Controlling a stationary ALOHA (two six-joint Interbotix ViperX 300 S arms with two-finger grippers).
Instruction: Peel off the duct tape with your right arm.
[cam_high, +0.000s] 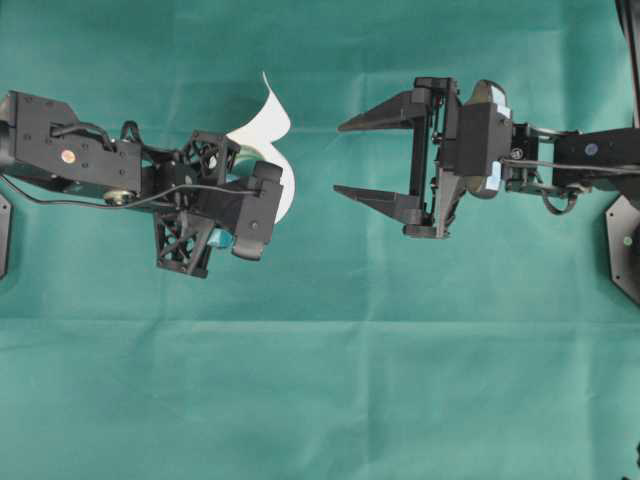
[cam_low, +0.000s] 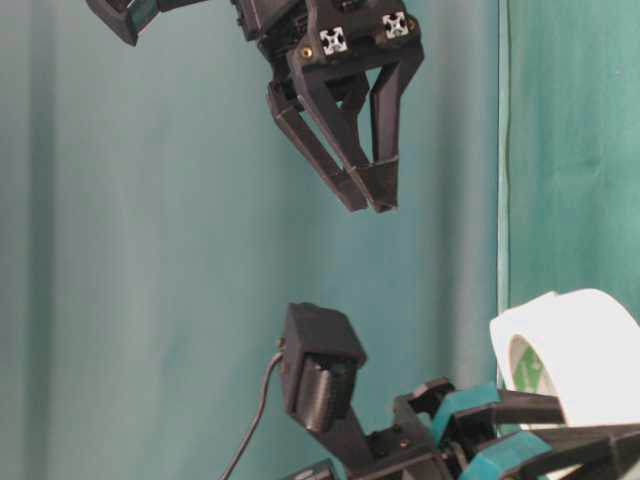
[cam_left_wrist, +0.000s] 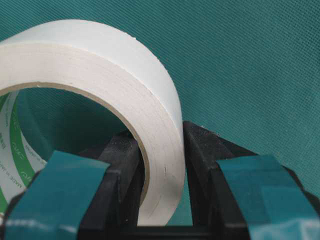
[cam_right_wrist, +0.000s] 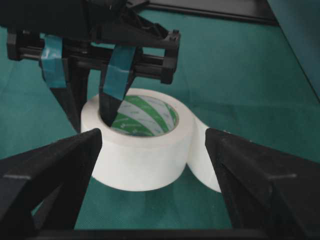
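Observation:
Next, my left gripper lets go of the duct tape onto the green cloth (cam_high: 243, 203) directly beneath it, short of where my open right gripper is.
The duct tape (cam_high: 289, 188) is a white roll with a green-striped core (cam_right_wrist: 145, 117). My left gripper (cam_left_wrist: 165, 150) is shut on its wall, one finger (cam_right_wrist: 116, 75) inside the ring and the other outside. A loose white strip (cam_high: 264, 120) curls away from the roll; it also shows beside the roll as a loose strip (cam_right_wrist: 204, 157). The right arm's gripper (cam_high: 338, 158) stands open a short way right of the roll, touching nothing. The right gripper (cam_right_wrist: 154, 137) points at the roll with its fingers (cam_right_wrist: 55, 170) wide apart. From table level the right gripper (cam_low: 372, 200) hangs above the duct tape (cam_low: 585, 345).
Green cloth (cam_high: 320, 380) covers the whole table. The left arm's wrist camera housing (cam_low: 318, 370) rises beside the roll. A black base plate (cam_high: 625, 245) sits at the right edge.

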